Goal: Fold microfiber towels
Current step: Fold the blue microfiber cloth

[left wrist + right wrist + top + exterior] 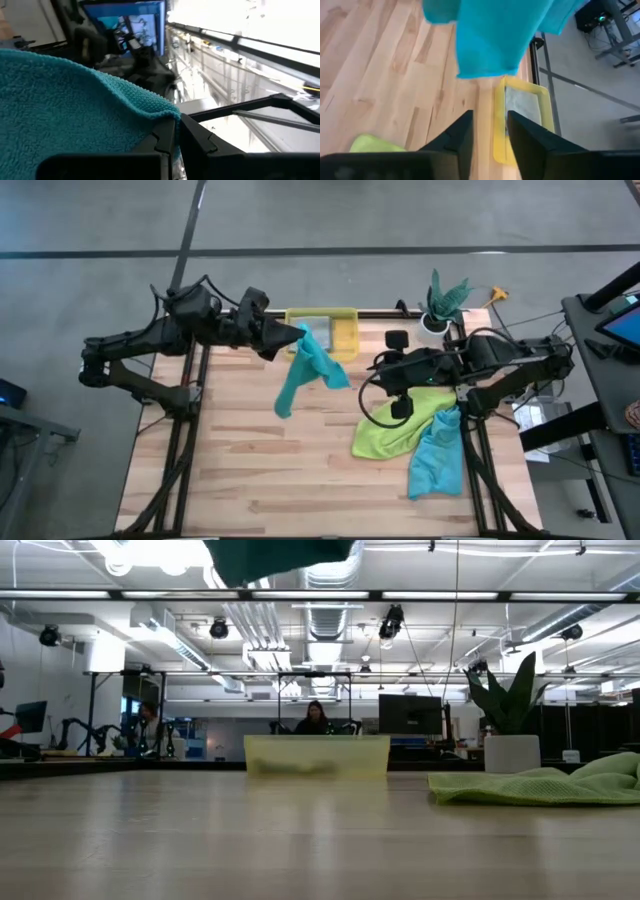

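The teal towel's top bunches in the robot's left gripper with the rest slack, so the right gripper needs to take the towel's loose corner [341, 381] before the left gripper opens.
A teal towel [305, 370] hangs in the air over the table's middle, with my left gripper [298, 333] shut on its top. To its right, my right gripper [378, 372] stands open, slanting down toward the towel, with nothing between its fingers [465, 135]. The towel's lower edge [485, 70] hangs ahead of them. A lime green towel [390, 435] lies crumpled at the right, and a second teal towel [440, 455] lies partly on it. A grey towel [315, 328] lies in the yellow bin [345, 330]. My left gripper pinches the teal towel's upper edge [167, 112] between its two fingers, with the cloth bunched there into a fold. The fingers come about level from the table's left. The towel hangs slack below them, clear of the table [285, 555].
The yellow bin [317, 755] stands at the table's far edge. A potted plant [445, 305] stands at the far right corner. Bare wood [250, 470] lies in front of and to the left of the hanging towel. People show in the room beyond.
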